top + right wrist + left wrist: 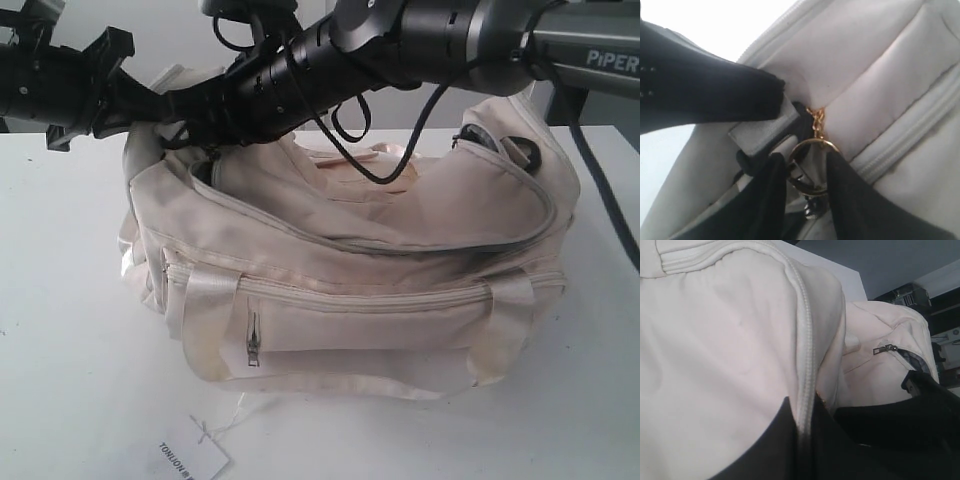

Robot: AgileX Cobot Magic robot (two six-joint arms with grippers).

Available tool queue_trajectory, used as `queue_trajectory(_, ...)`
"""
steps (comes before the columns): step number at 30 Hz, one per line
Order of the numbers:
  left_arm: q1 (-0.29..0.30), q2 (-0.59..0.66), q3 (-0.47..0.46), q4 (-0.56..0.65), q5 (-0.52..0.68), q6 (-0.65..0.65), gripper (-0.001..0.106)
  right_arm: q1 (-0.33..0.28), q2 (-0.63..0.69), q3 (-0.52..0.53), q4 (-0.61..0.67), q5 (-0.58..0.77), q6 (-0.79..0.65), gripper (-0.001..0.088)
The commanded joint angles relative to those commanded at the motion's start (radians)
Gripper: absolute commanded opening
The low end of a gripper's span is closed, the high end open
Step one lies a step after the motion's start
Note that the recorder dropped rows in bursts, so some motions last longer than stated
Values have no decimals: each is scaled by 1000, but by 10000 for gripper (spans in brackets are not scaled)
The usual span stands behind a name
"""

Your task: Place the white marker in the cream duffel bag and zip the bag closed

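Observation:
Next, I pinch the gold ring edge-on together with the metal pull [802,175] before drawing the zipper, because the ring lies broadside across my right gripper's open fingers.
The cream duffel bag [350,270] lies across the middle of the white table [70,300]. No white marker shows in any view. Both arms meet at the bag's upper left end. My left gripper [807,425] is shut on the bag's light zipper strip [805,340], which runs straight between its two dark fingers. In the right wrist view my right gripper [810,175] stands open, one finger on each side of a gold ring [812,167]. The ring hangs by a short gold chain [816,120] beside a grey strap [762,132].
A white paper tag [190,460] with dark print lies on the table in front of the bag. The front pocket's metal zip pull [253,345] hangs down. The right arm [450,40] stretches over the bag from the right, with a black cable [400,150] looping beneath it.

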Motion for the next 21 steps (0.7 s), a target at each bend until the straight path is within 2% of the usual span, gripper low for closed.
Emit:
queue_trajectory(3, 0, 0, 0, 0, 0, 0, 0, 0, 0, 0, 0, 0, 3, 450)
queue_trajectory(8, 0, 0, 0, 0, 0, 0, 0, 0, 0, 0, -2, -6, 3, 423)
queue_trajectory(12, 0, 0, 0, 0, 0, 0, 0, 0, 0, 0, -78, 4, 22, 302)
queue_trajectory(16, 0, 0, 0, 0, -2, 0, 0, -2, 0, 0, -195, 19, 128, 145)
queue_trajectory(21, 0, 0, 0, 0, -2, 0, 0, -4, -6, 0, -213, 32, 148, 1)
